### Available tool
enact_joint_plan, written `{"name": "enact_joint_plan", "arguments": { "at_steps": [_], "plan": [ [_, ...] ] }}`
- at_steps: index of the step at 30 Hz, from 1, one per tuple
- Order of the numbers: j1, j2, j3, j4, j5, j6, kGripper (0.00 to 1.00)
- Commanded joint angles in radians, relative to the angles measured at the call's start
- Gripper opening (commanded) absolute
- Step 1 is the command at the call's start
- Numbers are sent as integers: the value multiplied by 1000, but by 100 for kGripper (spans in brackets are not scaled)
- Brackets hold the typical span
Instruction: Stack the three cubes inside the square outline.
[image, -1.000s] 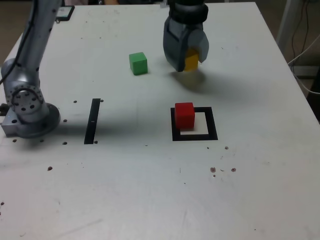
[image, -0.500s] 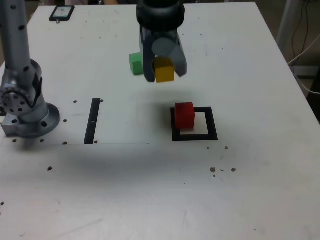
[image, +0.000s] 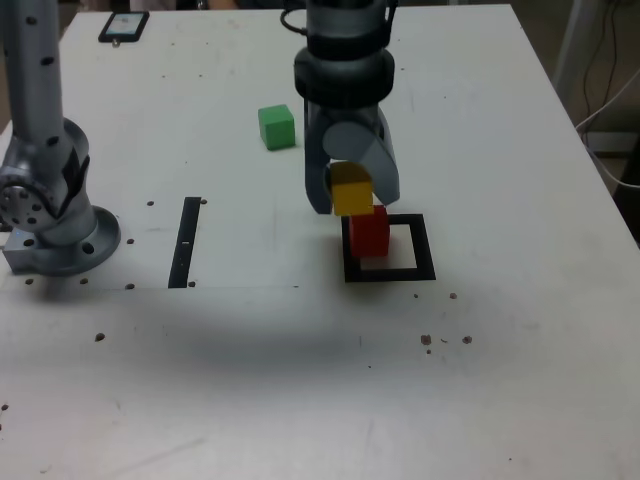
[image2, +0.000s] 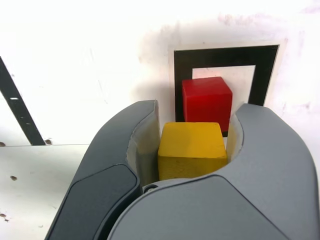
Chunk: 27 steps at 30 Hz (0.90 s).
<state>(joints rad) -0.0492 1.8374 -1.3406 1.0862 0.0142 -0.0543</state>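
Next, my gripper lets go of the yellow cube on top of the red cube (image: 370, 207) (image2: 207, 88), so that the two are stacked within the square outline.
My gripper (image: 352, 196) is shut on the yellow cube (image: 351, 190), which hangs in the air just above and slightly to the exterior view's left of the red cube (image: 370, 232). The red cube sits inside the square outline (image: 420, 268), toward its back left corner. In the wrist view the yellow cube (image2: 192, 149) is clamped between both grey fingers (image2: 131, 150), with the red cube (image2: 207, 100) and the square outline (image2: 224, 57) just beyond it. The green cube (image: 276, 127) rests alone on the table farther back, to the exterior view's left.
A narrow black strip (image: 186, 241) lies on the white table (image: 300, 380) at the exterior view's left. The arm's grey base (image: 50, 215) stands at the left edge. A dark phone-like object (image: 124, 24) lies at the back left corner.
The gripper, still carrying the yellow cube, has travelled from the back of the table toward the front and risen a little until it hangs just above the red cube.
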Motion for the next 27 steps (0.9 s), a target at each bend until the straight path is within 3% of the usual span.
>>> {"name": "enact_joint_plan", "arguments": {
  "at_steps": [1, 8, 27],
  "plan": [
    [-2, 28, 0, -16, -20, -2, 15],
    [-18, 61, -11, -25, -36, -2, 15],
    [-21, 53, -7, -38, 14, -10, 16]
  ]
}}
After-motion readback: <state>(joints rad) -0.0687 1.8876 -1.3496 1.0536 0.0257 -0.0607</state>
